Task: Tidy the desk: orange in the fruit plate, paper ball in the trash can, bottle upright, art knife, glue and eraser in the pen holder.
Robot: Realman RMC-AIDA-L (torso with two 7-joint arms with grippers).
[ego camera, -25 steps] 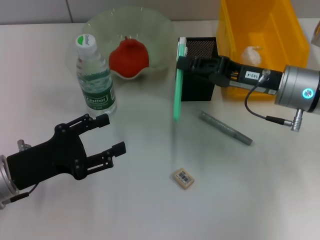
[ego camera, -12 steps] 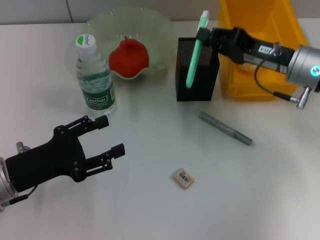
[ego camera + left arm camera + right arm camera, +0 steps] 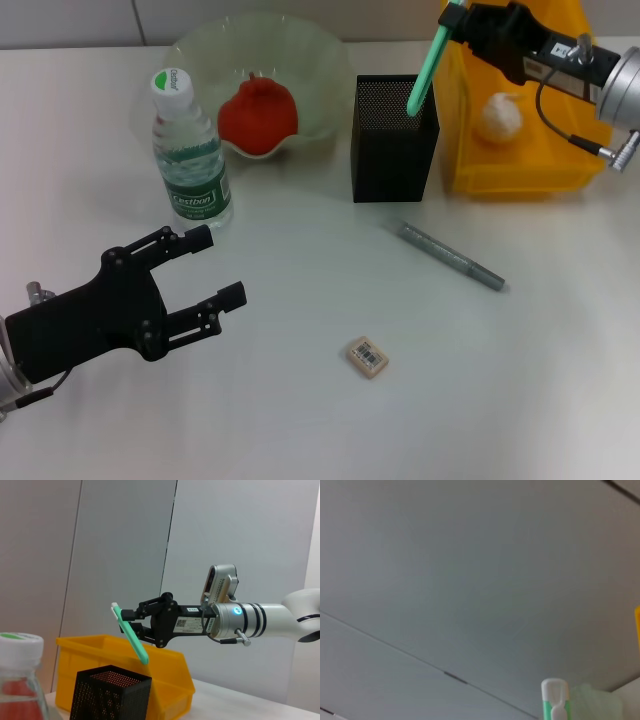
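Observation:
The green art knife, now tilted just above the holder's opening, will sit in the black mesh pen holder (image 3: 402, 113), leaning toward the yellow trash can, after my right gripper lets go of it.
My right gripper (image 3: 457, 20) is shut on the green art knife (image 3: 428, 62) and holds it tilted, its lower tip just above the opening of the black mesh pen holder (image 3: 393, 145). The left wrist view shows this gripper (image 3: 128, 618), the knife (image 3: 132, 641) and the pen holder (image 3: 109, 696) from the side. The grey glue (image 3: 451, 257) and the eraser (image 3: 367, 357) lie on the desk. The orange (image 3: 258, 115) sits in the glass fruit plate (image 3: 205, 45). The bottle (image 3: 190, 150) stands upright. The paper ball (image 3: 499, 118) lies in the yellow trash can (image 3: 520, 175). My left gripper (image 3: 205, 270) hovers open at the front left.
The white desk surface (image 3: 300, 420) runs from the eraser to the front edge. The trash can stands right beside the pen holder, and the bottle stands in front of the plate's left side. A grey wall and the knife's white end (image 3: 554, 702) show in the right wrist view.
The right gripper has carried the art knife up and back, from in front of the pen holder to above its opening. The paper ball has come into full view. The left arm barely moved.

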